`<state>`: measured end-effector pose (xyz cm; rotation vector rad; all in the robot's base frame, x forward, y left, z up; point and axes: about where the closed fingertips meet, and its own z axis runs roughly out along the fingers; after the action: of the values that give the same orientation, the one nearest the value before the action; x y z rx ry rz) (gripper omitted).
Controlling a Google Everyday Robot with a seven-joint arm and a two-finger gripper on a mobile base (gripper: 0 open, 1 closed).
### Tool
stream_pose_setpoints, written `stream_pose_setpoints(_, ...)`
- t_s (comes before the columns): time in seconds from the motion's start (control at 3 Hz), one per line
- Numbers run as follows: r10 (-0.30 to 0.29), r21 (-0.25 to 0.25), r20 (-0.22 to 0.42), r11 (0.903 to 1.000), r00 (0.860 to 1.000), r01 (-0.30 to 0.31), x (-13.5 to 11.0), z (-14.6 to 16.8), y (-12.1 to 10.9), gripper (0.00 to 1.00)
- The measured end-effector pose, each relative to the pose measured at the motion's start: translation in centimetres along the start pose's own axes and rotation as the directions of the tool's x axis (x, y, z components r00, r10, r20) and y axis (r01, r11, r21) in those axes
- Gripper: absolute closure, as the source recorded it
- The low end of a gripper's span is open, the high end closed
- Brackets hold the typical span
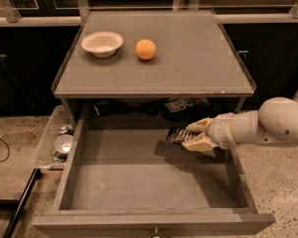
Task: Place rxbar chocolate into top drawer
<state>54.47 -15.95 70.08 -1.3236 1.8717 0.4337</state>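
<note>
I should let go of the rxbar chocolate with my gripper near the middle of the top drawer's bare grey bottom point(169, 160).
The rxbar chocolate point(178, 136) is a flat black-wrapped bar with white lettering, held just above the drawer floor at the back right. My gripper point(194, 135) comes in from the right on a white arm and is shut on the bar's right end, with one finger above it and one below. The top drawer point(74, 165) is pulled wide open below the table; its flat grey bottom is bare. A small knob point(153, 230) shows on its front.
On the grey table top point(198, 58) stand a white bowl point(102, 43) and an orange point(145, 49). A clear plastic bin point(54, 140) with small items sits on the floor at the drawer's left. More packets point(181, 103) lie in the dark space behind the drawer.
</note>
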Motion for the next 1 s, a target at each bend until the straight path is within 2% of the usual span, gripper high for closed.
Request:
stream_pose_setpoints(0.33,-0.018,-0.02,0.005,0.9996,1.0,0.018,1.6,2.4,1.8,1.0)
stream_pose_setpoints(1.0,-0.007,-0.069,0.093,0.9975,0.996,0.014,3.2,5.1,4.8,1.0)
